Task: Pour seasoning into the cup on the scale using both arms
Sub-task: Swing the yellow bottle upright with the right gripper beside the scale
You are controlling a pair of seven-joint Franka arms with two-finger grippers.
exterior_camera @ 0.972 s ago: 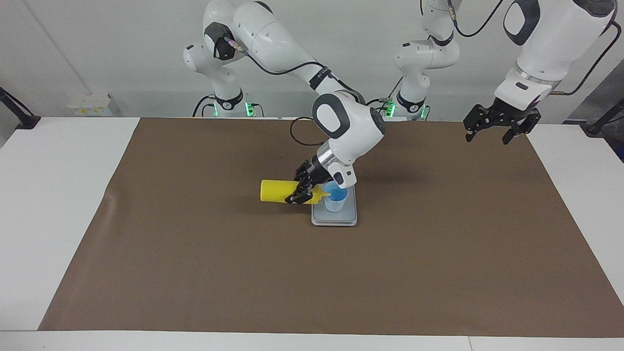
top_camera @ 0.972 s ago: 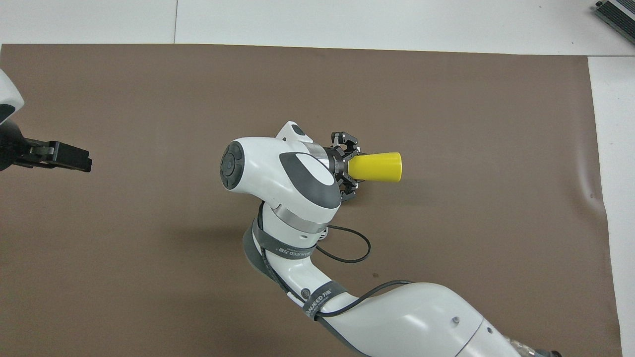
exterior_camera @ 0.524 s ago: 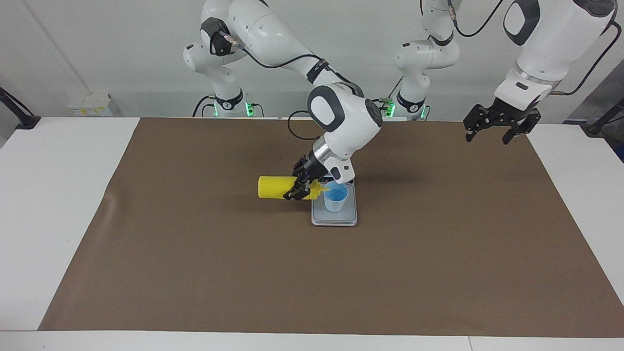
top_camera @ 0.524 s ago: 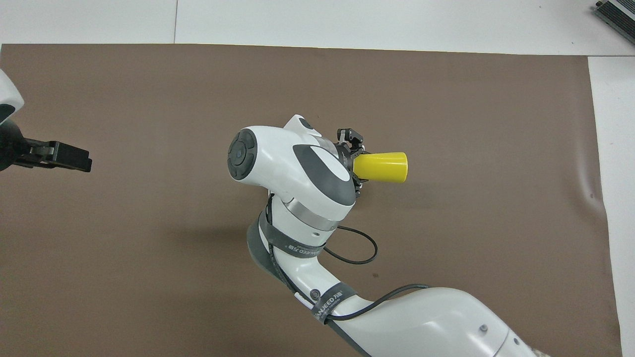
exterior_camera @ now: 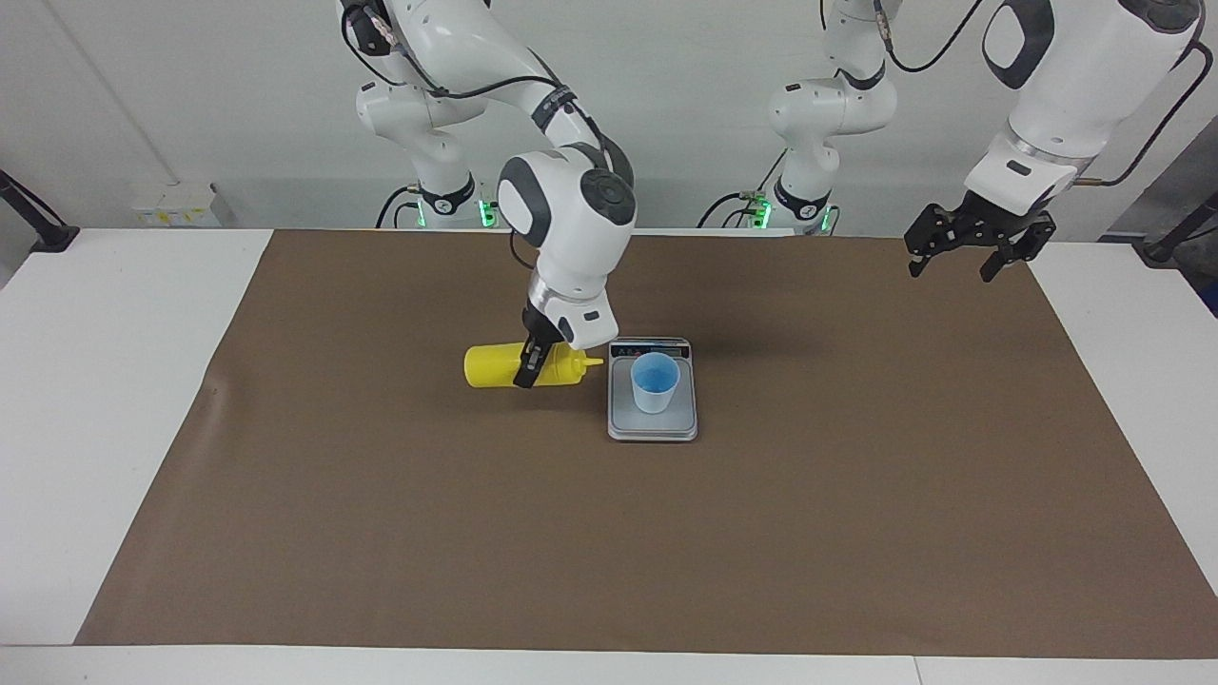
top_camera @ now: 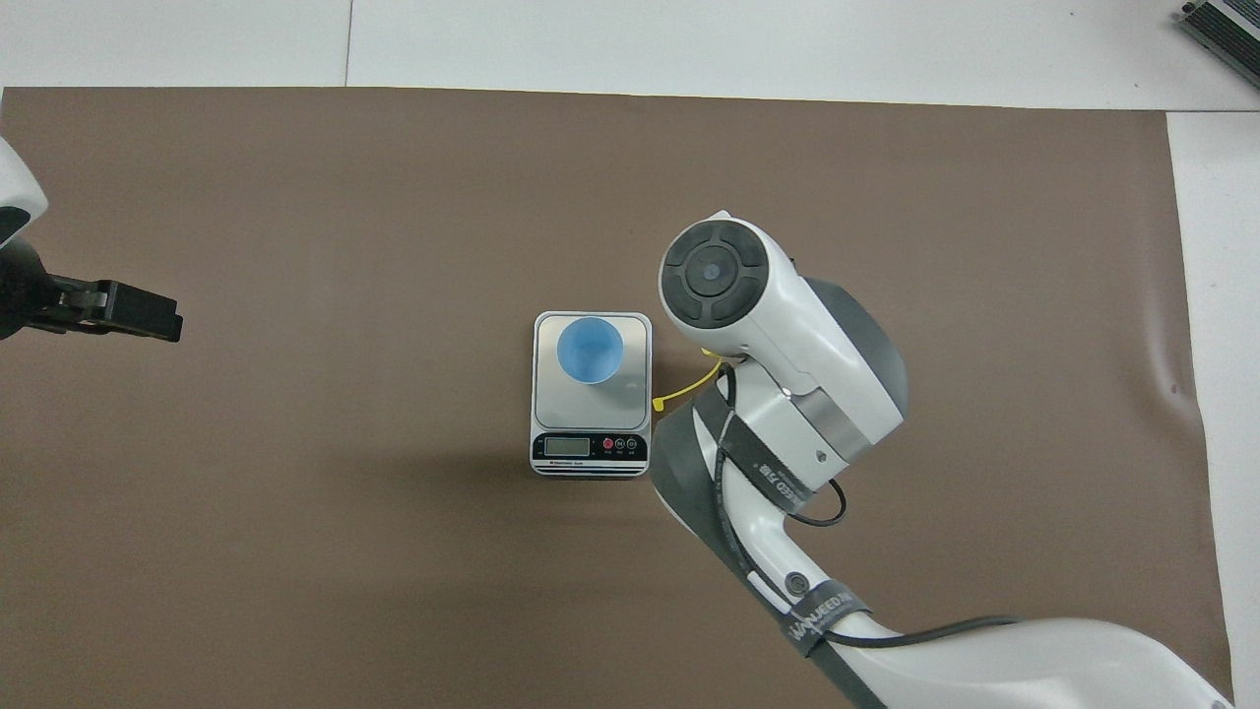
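Note:
The seasoning bottle will leave my right gripper on the mat far across the scale from my left gripper [top_camera: 850, 390].
The yellow seasoning bottle [exterior_camera: 490, 366] is held on its side low over the mat, beside the scale toward the right arm's end. Its nozzle points at the cup but stops short of the scale. My right gripper [exterior_camera: 526, 366] is shut on the bottle near its cap. In the overhead view the right arm hides the bottle; only its thin yellow strap [top_camera: 689, 386] shows. The light blue cup [exterior_camera: 656, 382] [top_camera: 590, 350] stands upright on the silver-grey scale [exterior_camera: 666, 424] [top_camera: 632, 396]. My left gripper [exterior_camera: 963, 255] [top_camera: 123, 311] waits open and empty, high over the mat at the left arm's end.
A brown mat [exterior_camera: 609, 552] covers most of the white table [exterior_camera: 105, 381]. A small white box [exterior_camera: 176, 203] sits at the table's edge by the right arm's base. The scale's display strip [top_camera: 591, 446] faces the robots.
My right arm has swung the bottle away from the cup toward the right arm's end, so the nozzle is no longer over the cup. The overhead view now shows scale and cup. Left arm unmoved.

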